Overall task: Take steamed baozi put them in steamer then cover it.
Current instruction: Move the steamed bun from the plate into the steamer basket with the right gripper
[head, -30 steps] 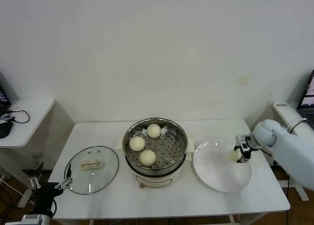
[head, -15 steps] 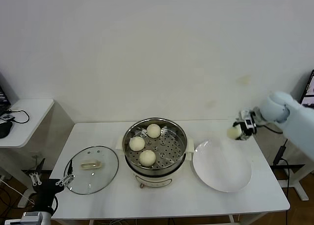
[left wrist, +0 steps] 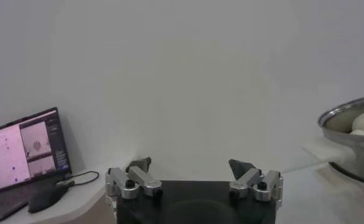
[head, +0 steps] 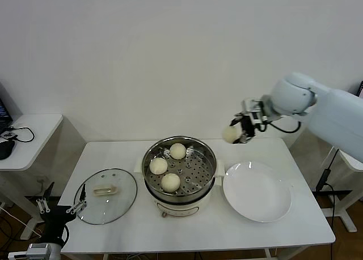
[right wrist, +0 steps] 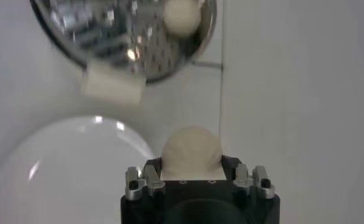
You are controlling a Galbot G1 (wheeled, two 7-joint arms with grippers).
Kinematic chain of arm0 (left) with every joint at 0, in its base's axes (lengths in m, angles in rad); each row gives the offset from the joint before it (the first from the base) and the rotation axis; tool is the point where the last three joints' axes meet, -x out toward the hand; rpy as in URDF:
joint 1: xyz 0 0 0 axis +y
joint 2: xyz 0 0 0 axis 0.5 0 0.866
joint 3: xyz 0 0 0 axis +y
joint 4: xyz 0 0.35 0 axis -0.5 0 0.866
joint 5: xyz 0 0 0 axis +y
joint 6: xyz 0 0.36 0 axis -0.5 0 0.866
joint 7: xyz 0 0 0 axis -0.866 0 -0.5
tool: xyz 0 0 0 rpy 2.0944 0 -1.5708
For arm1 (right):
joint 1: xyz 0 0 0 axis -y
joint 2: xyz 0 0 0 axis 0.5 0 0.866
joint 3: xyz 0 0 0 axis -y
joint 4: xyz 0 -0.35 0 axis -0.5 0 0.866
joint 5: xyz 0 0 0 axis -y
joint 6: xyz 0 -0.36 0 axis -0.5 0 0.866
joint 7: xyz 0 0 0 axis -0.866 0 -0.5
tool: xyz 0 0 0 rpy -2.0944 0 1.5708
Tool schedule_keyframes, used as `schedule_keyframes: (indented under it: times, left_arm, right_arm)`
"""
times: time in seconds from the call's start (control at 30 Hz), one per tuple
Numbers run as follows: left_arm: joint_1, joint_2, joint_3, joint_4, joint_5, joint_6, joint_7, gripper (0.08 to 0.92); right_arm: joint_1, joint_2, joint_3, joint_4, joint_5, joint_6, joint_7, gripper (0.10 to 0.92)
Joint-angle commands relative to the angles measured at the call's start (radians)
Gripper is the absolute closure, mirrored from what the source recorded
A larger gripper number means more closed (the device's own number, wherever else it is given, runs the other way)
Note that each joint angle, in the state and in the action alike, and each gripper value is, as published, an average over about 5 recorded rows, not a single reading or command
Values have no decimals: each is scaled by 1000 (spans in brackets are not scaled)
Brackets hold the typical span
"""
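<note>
Next, my right gripper lets go of the baozi onto the empty part of the tray [head: 197,167] [right wrist: 136,47] that is nearest to the white plate.
The steel steamer [head: 179,170] stands mid-table on its white base, with three cream-white baozi [head: 171,182] on its perforated tray. My right gripper [head: 237,133] is shut on a fourth baozi [head: 230,133] and holds it in the air, right of the steamer and above the table's back edge. In the right wrist view that baozi [right wrist: 191,151] sits between the jaws, with the steamer [right wrist: 121,36] beyond. The glass cover [head: 106,195] lies flat on the table left of the steamer. My left gripper [left wrist: 192,173] is open, parked low at the table's front left.
An empty white plate [head: 257,192] lies right of the steamer. A side table with a laptop [left wrist: 24,155] and mouse stands to the left. A white wall is close behind the table.
My right gripper has lifted the baozi off the white plate and carried it up and left toward the steamer. The plate is now empty. The left arm stays parked.
</note>
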Motion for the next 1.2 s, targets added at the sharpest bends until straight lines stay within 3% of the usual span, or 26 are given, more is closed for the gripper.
schedule_keyframes:
  times: [0.03, 0.5, 1.2]
  left_arm:
    - [-2, 0, -2, 2, 0, 1, 0, 177]
    - [-4, -5, -27, 14, -9, -3, 0, 177]
    - [-4, -10, -27, 24, -9, -11, -1, 177]
  right_arm:
    - [57, 137, -142, 80, 207, -142, 91, 406]
    - [-129, 305, -124, -102, 116, -173, 135, 406]
    - [-207, 306, -99, -167, 20, -174, 139, 406]
